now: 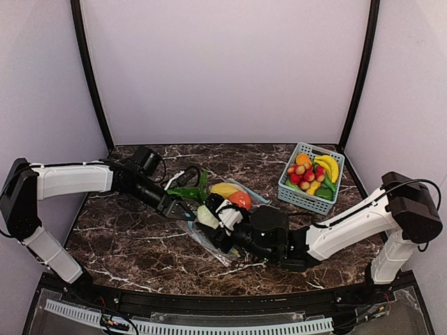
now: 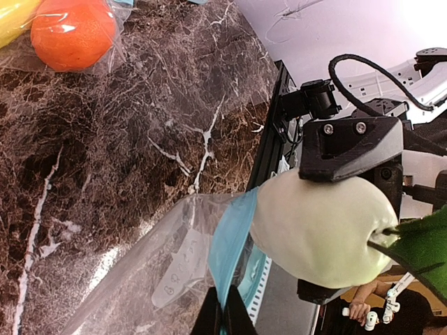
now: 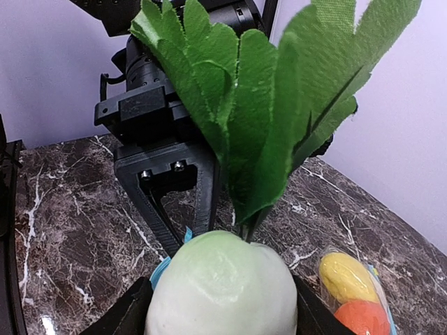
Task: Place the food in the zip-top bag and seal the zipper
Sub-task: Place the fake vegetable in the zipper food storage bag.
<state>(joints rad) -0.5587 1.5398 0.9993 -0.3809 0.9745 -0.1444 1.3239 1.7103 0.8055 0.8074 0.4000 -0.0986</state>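
Observation:
Next, I release the radish at the bag's opening, as my right gripper's fingers span its wide white body there, and then take its green leaves (image 3: 260,132).
The clear zip-top bag (image 1: 218,246) lies mid-table, with a yellow oblong (image 1: 224,189) and an orange-red ball (image 1: 241,199) inside a second bag behind it. My left gripper (image 2: 225,317) is shut on the bag's blue zipper strip (image 2: 232,234) and lifts that edge; it also shows in the top view (image 1: 179,208). My right gripper (image 3: 220,310) is shut on a white radish (image 3: 222,279) with green leaves (image 3: 258,105), held at the bag's mouth, touching the strip. In the left wrist view the radish (image 2: 318,230) is beside the raised bag wall (image 2: 157,279).
A light blue basket (image 1: 288,188) with several more toy fruits stands at the back right. The table is dark marble (image 1: 126,244), with black corner posts and pale walls around it. The two arms meet over the table's middle.

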